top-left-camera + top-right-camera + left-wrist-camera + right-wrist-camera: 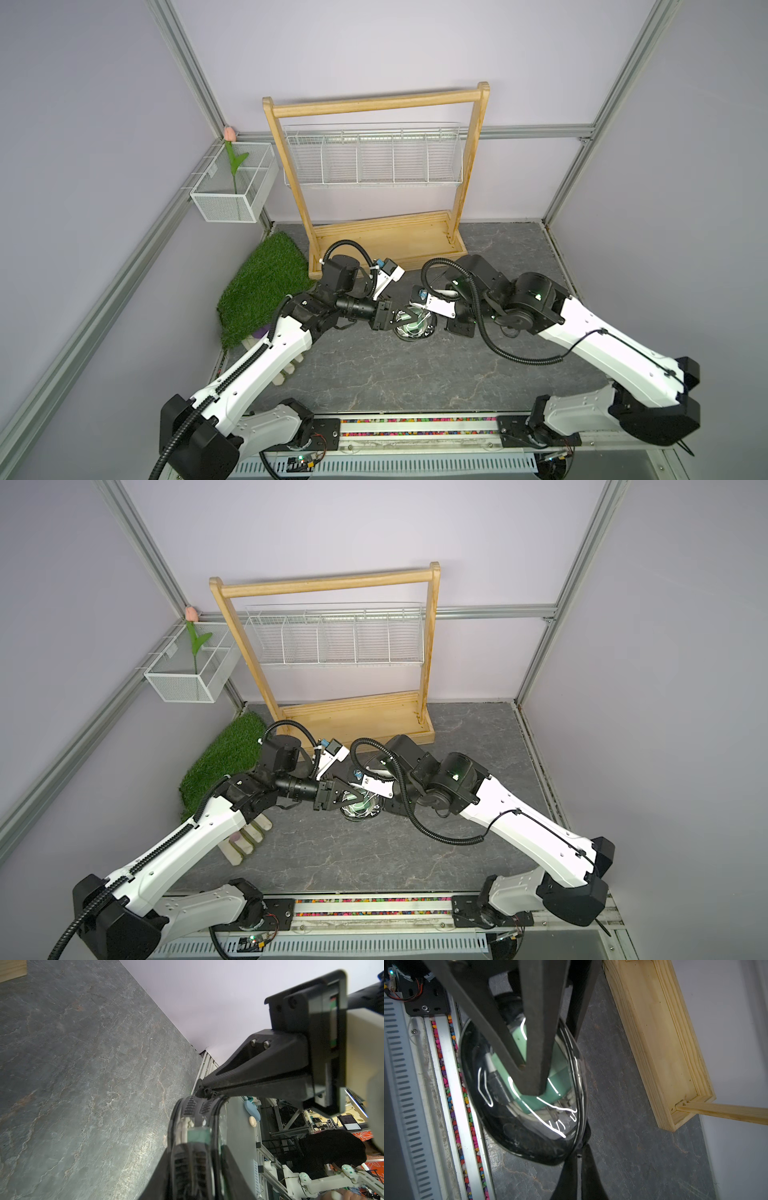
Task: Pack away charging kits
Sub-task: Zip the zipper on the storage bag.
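Next, my right gripper lets go of the tab and pinches the pouch's clear side (219, 1118) before my left gripper regrips, because the pouch's opening gapes next to my left gripper.
An oval clear pouch (411, 327) (360, 808) with a black rim is held flat, clear face up, over the middle of the table. Through its clear side show the mint-green charger block (560, 1066) (197, 1135) and the white cable coil (517, 1110) (184, 1126). My left gripper (405, 319) (353, 801) (195, 1153) is shut across the pouch's flat sides, one finger (537, 1043) lying over the clear face. My right gripper (430, 325) (380, 806) (579, 1157) (204, 1089) is shut on a small black tab at the rim's end.
A wooden rack (469, 166) with a white wire basket (374, 158) and a tray base (386, 241) stands just behind both grippers. A green turf mat (266, 282) lies at the left, with pale fence pickets (245, 841) under my left arm. A mesh bin (232, 195) hangs on the left wall.
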### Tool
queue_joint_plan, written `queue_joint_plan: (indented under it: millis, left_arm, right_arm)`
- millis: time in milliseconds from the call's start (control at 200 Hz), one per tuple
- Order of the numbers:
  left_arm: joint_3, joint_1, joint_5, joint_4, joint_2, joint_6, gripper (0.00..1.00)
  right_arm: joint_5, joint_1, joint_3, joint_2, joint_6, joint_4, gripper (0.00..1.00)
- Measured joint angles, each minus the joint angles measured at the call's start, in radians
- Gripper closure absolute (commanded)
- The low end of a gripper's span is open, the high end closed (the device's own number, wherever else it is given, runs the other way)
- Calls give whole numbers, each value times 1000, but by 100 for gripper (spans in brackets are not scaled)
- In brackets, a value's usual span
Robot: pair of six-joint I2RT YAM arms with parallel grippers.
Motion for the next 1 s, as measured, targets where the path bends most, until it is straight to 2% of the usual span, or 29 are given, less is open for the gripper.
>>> queue_joint_plan:
  millis: [480, 765, 1000]
  left_arm:
    - [0, -9, -26, 30, -19, 18, 100]
    - [6, -27, -26, 34, -1, 56, 100]
    - [-18, -53, -33, -118, 71, 62, 100]
  right_arm:
    - [69, 16, 2, -24, -88, 41, 94]
    - [114, 54, 75, -5, -128, -27, 94]
    - [217, 64, 64, -62, -137, 214, 94]
